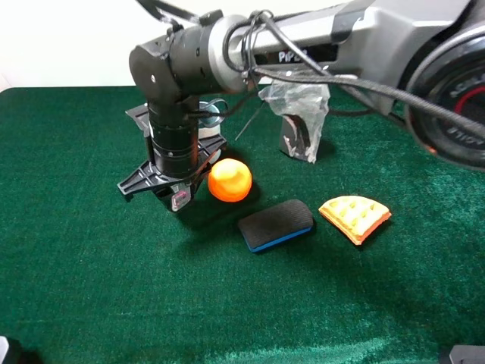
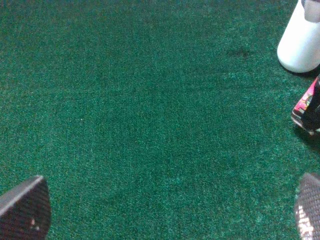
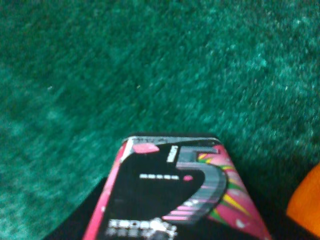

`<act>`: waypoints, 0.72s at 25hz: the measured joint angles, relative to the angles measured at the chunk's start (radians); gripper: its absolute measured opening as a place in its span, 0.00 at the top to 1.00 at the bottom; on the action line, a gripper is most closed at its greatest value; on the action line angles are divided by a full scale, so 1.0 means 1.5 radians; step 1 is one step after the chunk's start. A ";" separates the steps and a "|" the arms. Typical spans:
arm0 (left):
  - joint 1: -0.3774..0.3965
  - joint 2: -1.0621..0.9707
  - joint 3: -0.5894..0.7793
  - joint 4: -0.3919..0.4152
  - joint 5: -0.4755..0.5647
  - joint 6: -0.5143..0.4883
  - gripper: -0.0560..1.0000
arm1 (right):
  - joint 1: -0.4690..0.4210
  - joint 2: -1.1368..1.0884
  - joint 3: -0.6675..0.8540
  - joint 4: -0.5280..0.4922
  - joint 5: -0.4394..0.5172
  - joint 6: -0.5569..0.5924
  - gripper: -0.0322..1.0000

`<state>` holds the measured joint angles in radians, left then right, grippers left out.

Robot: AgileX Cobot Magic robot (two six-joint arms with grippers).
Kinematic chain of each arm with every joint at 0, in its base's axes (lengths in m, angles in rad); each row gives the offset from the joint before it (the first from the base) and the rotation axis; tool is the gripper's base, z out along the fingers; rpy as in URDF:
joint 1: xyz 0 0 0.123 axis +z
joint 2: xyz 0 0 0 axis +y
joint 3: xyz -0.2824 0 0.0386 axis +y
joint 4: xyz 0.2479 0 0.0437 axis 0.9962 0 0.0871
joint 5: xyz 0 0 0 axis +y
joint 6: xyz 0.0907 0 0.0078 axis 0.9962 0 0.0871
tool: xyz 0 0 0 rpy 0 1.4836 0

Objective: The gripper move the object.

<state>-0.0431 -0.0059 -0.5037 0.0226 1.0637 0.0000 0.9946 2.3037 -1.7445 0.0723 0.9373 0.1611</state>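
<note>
I should use my right gripper to set the small dark box down on the green cloth (image 1: 187, 199), next to the orange ball.
My right arm reaches across to the left of the middle in the exterior high view, and its black gripper (image 1: 179, 194) points straight down. It is shut on the object (image 1: 180, 201), a small dark box with a pink, white and green label, held at or just above the green cloth. The box fills the lower part of the right wrist view (image 3: 175, 195). It also shows at the edge of the left wrist view (image 2: 301, 106), with a black finger over it. My left gripper (image 2: 170, 215) is open and empty over bare cloth, with only its fingertips (image 2: 25, 210) in view.
An orange ball (image 1: 229, 180) lies right beside the held box. A black eraser with a blue base (image 1: 276, 224) and a yellow waffle wedge (image 1: 355, 217) lie to the right. A clear plastic bag over a dark item (image 1: 299, 121) stands behind. A white cup (image 2: 300, 40) stands near the box.
</note>
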 joint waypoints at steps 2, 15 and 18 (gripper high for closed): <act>0.000 0.000 0.000 0.000 0.000 0.000 0.01 | 0.000 0.004 0.000 -0.014 -0.007 0.000 0.64; 0.000 0.000 0.000 0.000 0.000 0.000 0.01 | 0.000 0.016 0.000 -0.099 -0.030 0.015 0.64; 0.000 0.000 0.000 0.000 0.000 0.000 0.01 | 0.000 0.016 0.000 -0.106 -0.031 0.016 0.64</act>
<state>-0.0431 -0.0059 -0.5037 0.0226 1.0637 0.0000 0.9946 2.3279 -1.7445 -0.0861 0.8908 0.1855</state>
